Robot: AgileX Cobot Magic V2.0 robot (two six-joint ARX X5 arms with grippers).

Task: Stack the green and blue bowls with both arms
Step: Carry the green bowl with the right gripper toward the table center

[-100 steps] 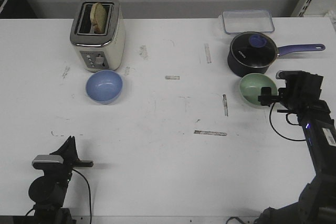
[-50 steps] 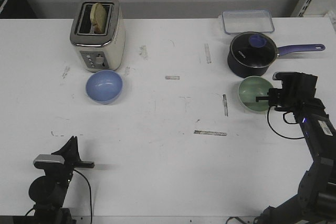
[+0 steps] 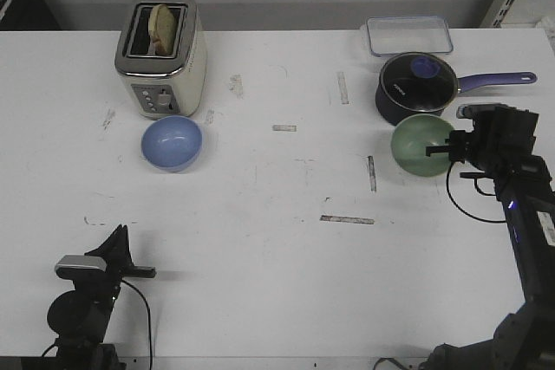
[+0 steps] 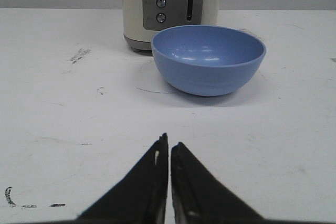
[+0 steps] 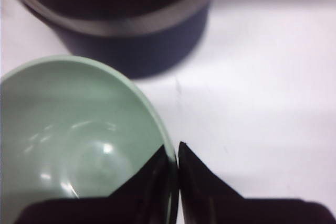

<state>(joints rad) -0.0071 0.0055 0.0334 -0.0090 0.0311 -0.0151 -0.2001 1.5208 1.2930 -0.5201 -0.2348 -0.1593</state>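
My right gripper will set the green bowl down on the table (image 3: 268, 246) between my left gripper and the longest tape strip.
The pale green bowl (image 3: 420, 145) hangs tilted just in front of the navy saucepan at the right. My right gripper (image 3: 444, 151) is shut on its rim. In the right wrist view one finger sits inside the green bowl (image 5: 73, 140) and the other outside, at my right gripper (image 5: 173, 148). The blue bowl (image 3: 172, 142) rests upright on the table in front of the toaster. The left wrist view shows the blue bowl (image 4: 208, 59) well ahead of my left gripper (image 4: 169, 144), which is shut with nothing in it. My left gripper (image 3: 115, 236) stays near the front left edge.
A cream toaster (image 3: 161, 54) with bread in its slot stands behind the blue bowl. A navy saucepan (image 3: 418, 87) with a glass lid and purple handle sits right behind the green bowl. A clear lidded box (image 3: 408, 35) lies at the back right.
My right gripper has closed on the green bowl's rim and raised it, tipping it toward the left. The left arm and the blue bowl have not moved.
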